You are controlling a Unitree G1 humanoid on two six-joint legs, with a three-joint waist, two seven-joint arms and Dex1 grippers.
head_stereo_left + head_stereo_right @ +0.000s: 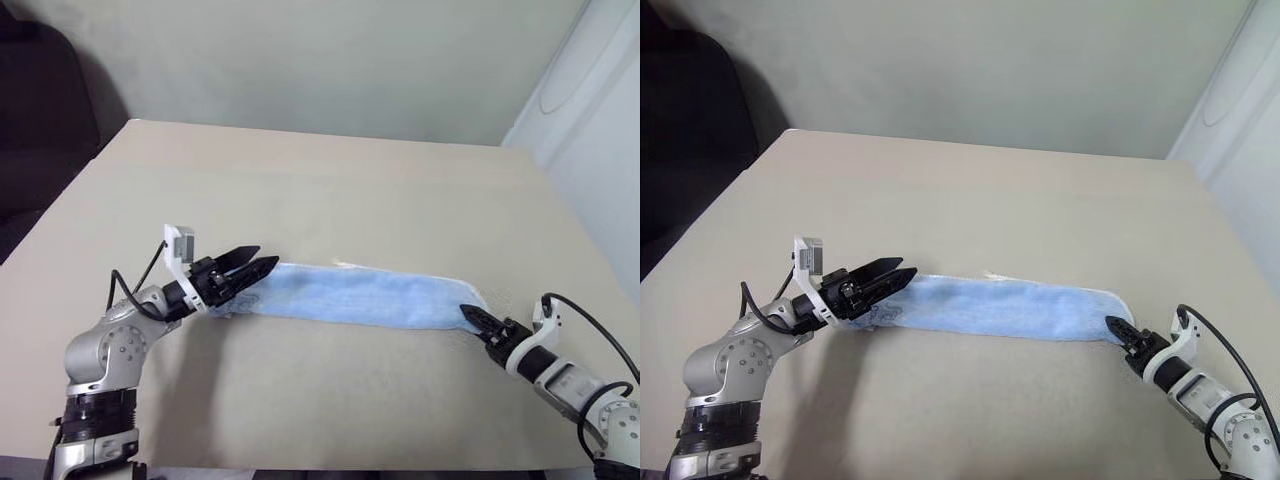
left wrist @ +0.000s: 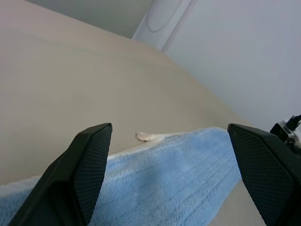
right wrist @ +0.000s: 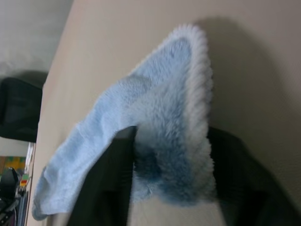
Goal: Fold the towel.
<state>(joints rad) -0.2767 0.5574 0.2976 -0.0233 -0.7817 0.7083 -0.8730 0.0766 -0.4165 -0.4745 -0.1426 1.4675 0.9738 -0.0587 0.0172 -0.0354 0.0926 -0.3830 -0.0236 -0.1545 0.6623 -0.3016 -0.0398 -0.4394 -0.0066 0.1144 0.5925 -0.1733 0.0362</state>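
Note:
Next, I open my right gripper, back off and pinch the towel's near corner (image 3: 197, 190) before folding it over, because the towel's white-edged end bunches up between that gripper's fingers.
The light-blue towel (image 1: 360, 295) lies on the table as a long narrow strip running left to right. My left gripper (image 1: 255, 265) hovers at the strip's left end, open, its black fingers (image 2: 89, 160) spread wide with the cloth (image 2: 174, 174) between and below them. My right gripper (image 1: 472, 316) is at the strip's right end, shut on the towel. In the right wrist view the white-edged end of the towel (image 3: 160, 108) is bunched between the two dark fingers (image 3: 108, 188) and lifted a little off the table.
The beige table (image 1: 330, 190) stretches bare beyond the towel to its far edge. A dark chair (image 1: 40, 110) stands past the far left corner and a white wall panel (image 1: 600, 120) past the right edge. A small pale tag (image 2: 143, 137) sticks out from the towel's far edge.

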